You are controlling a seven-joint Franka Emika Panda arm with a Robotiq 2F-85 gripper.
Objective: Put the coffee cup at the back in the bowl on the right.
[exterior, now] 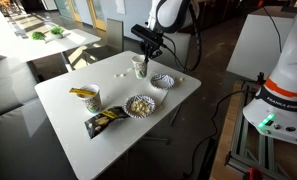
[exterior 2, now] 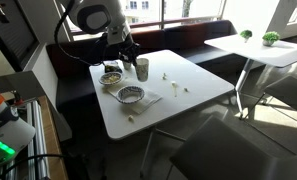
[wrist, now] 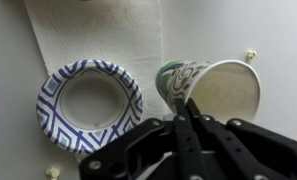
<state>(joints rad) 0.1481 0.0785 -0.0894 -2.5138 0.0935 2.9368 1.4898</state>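
Observation:
Next, my gripper lets go of the coffee cup inside the empty blue-and-white patterned bowl (exterior: pixel 161 82) (wrist: pixel 91 104) on the white napkin.
The coffee cup (wrist: pixel 220 92) is pale with a green print on its side and shows from above in the wrist view. In both exterior views it stands at the back of the white table (exterior: pixel 140 67) (exterior 2: pixel 142 68). My gripper (wrist: pixel 183 103) has its two fingers pressed together on the cup's near rim. It reaches the cup from above in both exterior views (exterior: pixel 146 48) (exterior 2: pixel 128 53). The bowl (wrist: pixel 88 105) has a ruffled blue-and-white patterned rim and is empty. It sits on a white napkin right beside the cup (exterior: pixel 163 81) (exterior 2: pixel 130 95).
A second ruffled bowl with a yellowish inside (exterior: pixel 139 105) (exterior 2: pixel 111 78), a white cup holding a yellow stick (exterior: pixel 86 95) and a dark snack packet (exterior: pixel 106 120) stand on the same table (exterior: pixel 178 110). Small crumbs (exterior: pixel 122 75) lie near the cup. Other tables and my own arm's base (exterior: pixel 278 100) stand around.

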